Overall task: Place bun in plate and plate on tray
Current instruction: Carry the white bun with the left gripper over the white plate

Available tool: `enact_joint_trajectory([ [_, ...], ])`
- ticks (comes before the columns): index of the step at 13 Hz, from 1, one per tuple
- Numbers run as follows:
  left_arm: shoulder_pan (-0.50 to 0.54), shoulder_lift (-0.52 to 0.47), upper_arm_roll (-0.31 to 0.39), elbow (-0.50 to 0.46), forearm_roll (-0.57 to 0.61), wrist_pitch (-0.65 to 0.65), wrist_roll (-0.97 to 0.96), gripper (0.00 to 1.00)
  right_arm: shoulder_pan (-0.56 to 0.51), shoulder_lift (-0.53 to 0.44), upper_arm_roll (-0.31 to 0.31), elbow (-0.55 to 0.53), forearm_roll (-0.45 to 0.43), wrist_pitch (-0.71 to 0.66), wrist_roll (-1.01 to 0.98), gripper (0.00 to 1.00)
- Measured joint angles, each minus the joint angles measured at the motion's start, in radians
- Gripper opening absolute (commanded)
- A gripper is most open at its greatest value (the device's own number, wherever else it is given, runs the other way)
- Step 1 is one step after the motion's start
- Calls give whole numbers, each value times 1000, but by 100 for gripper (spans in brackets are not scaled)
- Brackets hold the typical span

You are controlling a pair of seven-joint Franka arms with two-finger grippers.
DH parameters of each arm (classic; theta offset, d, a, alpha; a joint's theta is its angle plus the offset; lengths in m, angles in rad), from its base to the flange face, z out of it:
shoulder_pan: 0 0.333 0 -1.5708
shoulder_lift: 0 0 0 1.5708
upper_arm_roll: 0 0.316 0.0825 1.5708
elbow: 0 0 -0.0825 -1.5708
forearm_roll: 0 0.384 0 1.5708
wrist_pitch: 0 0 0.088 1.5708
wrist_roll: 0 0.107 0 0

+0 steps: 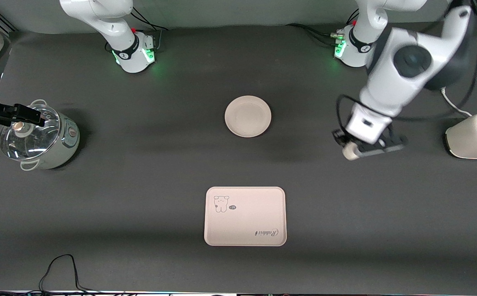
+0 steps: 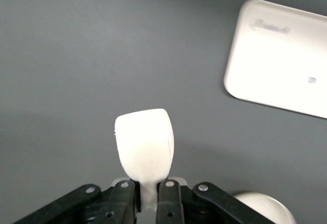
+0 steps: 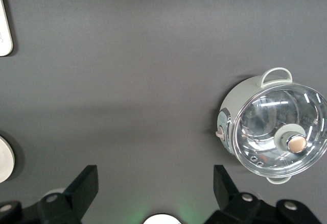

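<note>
Next, my left gripper releases the bun near the middle of the round plate [image 1: 249, 119].
The bun [image 1: 349, 152] is a small cream-white lump pinched at one end by my left gripper [image 1: 356, 149], which hangs over bare table toward the left arm's end. In the left wrist view the bun [image 2: 144, 145] sticks out past the shut left gripper [image 2: 148, 189]. The round plate [image 1: 247, 116] lies bare at the table's middle. The tray [image 1: 245, 216], with its cartoon animal and script, lies nearer the front camera than the plate and also shows as the tray [image 2: 281, 55] in the left wrist view. My right gripper [image 1: 33, 116] waits open over the pot, and its right gripper [image 3: 153, 177] holds nothing.
A pale green pot with a glass lid [image 1: 37, 137] stands at the right arm's end. A cream toaster [image 1: 474, 135] stands at the left arm's end. Cables [image 1: 59, 271] trail along the table edge nearest the front camera.
</note>
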Motion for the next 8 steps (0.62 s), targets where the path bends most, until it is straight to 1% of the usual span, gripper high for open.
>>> enact_joint_trajectory([
  [1,-61,-12,-13,-5,0,-2,-88,4,0,0,0,0,0,0,0,100],
  [3,-123,-3,-78,-17,0,3,-228,4,0,0,0,0,0,0,0,100],
  [4,-131,11,-129,-22,1,10,-292,4,1,0,0,0,0,0,0,100],
  [5,-133,32,-181,-27,2,31,-349,9,1,0,0,0,0,0,0,100],
  [6,-136,57,-223,-31,2,61,-393,10,1,0,0,0,0,0,0,100],
  [7,-143,88,-251,-35,2,97,-433,10,1,0,0,0,0,0,0,100],
  [8,-161,126,-265,-41,6,141,-471,10,1,0,0,0,0,0,0,100],
])
